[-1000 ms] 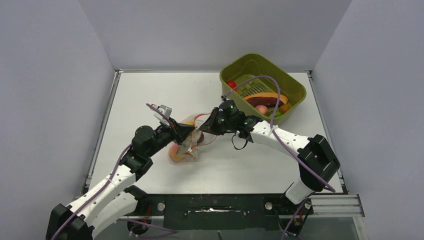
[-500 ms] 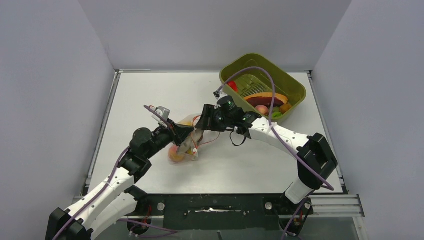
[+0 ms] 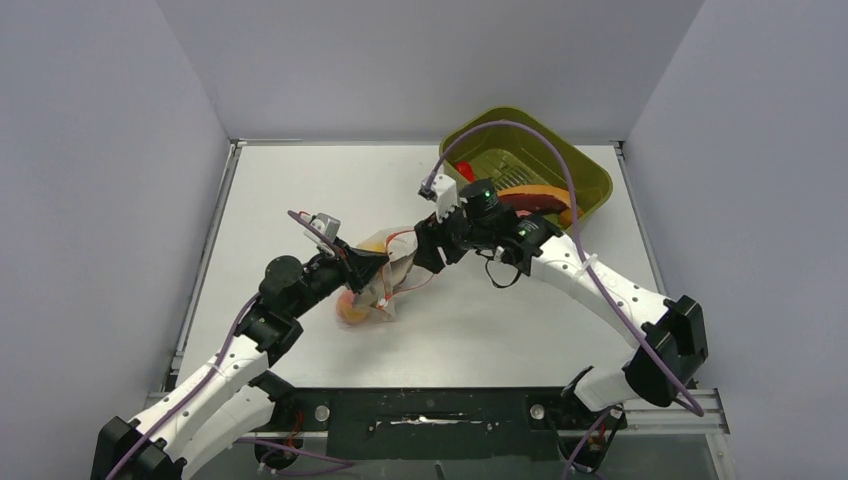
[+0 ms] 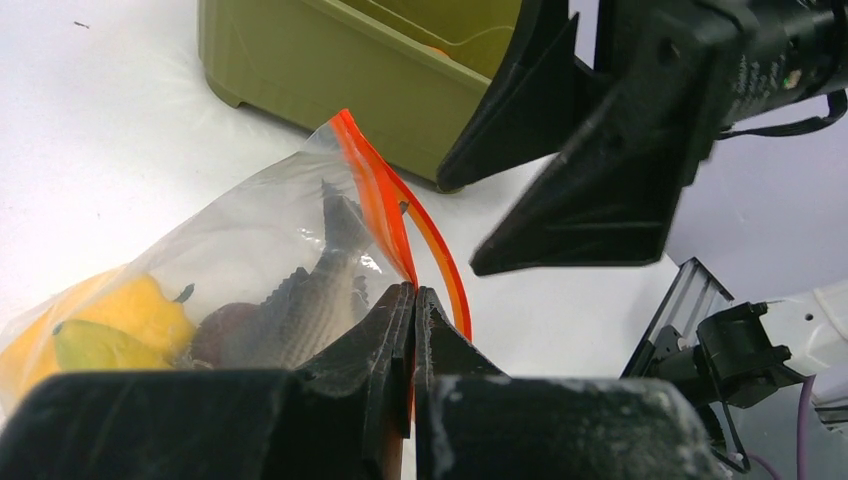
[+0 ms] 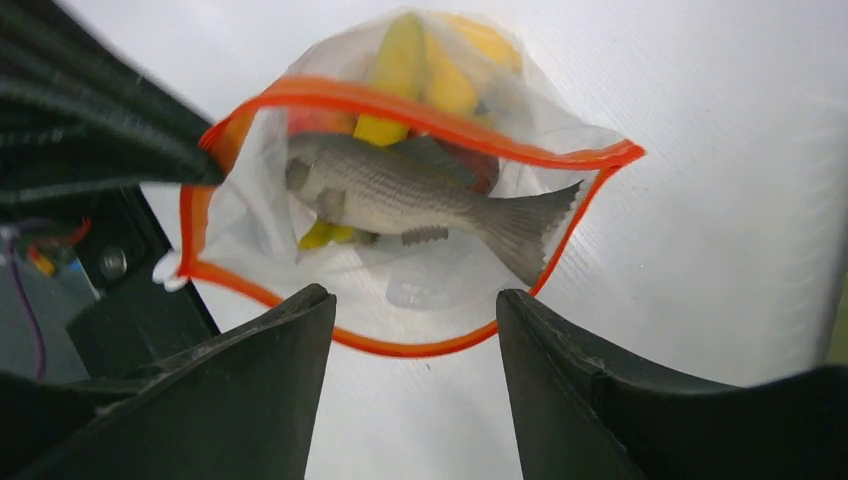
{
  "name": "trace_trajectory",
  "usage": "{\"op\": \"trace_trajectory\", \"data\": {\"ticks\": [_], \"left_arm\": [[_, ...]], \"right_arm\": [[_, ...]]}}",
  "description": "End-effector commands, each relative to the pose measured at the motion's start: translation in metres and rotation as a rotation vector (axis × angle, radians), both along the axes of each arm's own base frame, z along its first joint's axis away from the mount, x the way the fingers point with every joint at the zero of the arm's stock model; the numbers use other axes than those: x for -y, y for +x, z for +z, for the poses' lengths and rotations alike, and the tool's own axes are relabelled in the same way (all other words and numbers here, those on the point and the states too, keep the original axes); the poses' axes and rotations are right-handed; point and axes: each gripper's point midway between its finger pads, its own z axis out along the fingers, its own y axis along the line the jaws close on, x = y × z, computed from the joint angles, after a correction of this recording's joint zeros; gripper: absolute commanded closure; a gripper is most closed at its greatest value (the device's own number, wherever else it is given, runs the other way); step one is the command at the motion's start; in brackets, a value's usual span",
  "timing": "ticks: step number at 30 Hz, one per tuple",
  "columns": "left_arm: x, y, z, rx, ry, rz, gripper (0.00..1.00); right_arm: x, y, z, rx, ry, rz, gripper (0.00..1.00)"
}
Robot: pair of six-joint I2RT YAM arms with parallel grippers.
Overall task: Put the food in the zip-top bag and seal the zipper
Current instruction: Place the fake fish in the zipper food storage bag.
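Note:
The white slider is away from the left gripper's hold, so the robot's right gripper should steady the zipper while the left gripper takes the bag's corner [image 5: 196,262] by the slider.
The zip-top bag [image 3: 372,295] lies mid-table with its mouth held up. My left gripper [image 4: 413,290] is shut on the red-orange zipper [image 4: 375,200] at the rim. In the right wrist view the zipper [image 5: 400,105] forms a wide open loop. Inside it lie a grey toy fish [image 5: 400,195] and yellow food [image 5: 400,60]. My right gripper [image 5: 412,295] is open and empty, just in front of the mouth, apart from it. From above, the right gripper [image 3: 425,252] sits right of the bag.
The olive-green tub [image 3: 590,180] stands at the back right, holding a long orange and brownish-red piece [image 3: 535,197] and a red piece [image 3: 463,170]. It rises close behind the bag in the left wrist view, tub [image 4: 350,60]. The right arm's purple cable arches over the tub.
My right gripper has opened and drawn back to the right, away from the bag's mouth, with its wrist lifted. The left gripper keeps its hold on the rim.

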Motion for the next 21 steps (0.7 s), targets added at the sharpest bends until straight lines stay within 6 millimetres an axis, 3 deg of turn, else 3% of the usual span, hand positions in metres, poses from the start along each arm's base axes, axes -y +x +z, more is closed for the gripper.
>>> {"op": "trace_trajectory", "data": {"ticks": [1, 5, 9, 21], "left_arm": [[0.004, -0.005, 0.036, 0.095, -0.059, -0.034, 1.0], [0.007, -0.007, 0.036, 0.101, -0.056, -0.056, 1.0], [0.008, -0.008, 0.041, 0.114, -0.064, -0.066, 1.0], [0.005, -0.009, 0.042, 0.132, -0.042, -0.06, 1.0]], "right_arm": [[-0.005, -0.036, 0.023, 0.293, -0.002, 0.388, 0.38], [-0.012, -0.065, 0.027, 0.555, 0.05, 0.619, 0.37], [-0.017, -0.079, 0.035, 0.725, 0.112, 0.736, 0.37], [-0.048, -0.074, -0.004, 0.697, 0.058, 0.88, 0.38]]}}
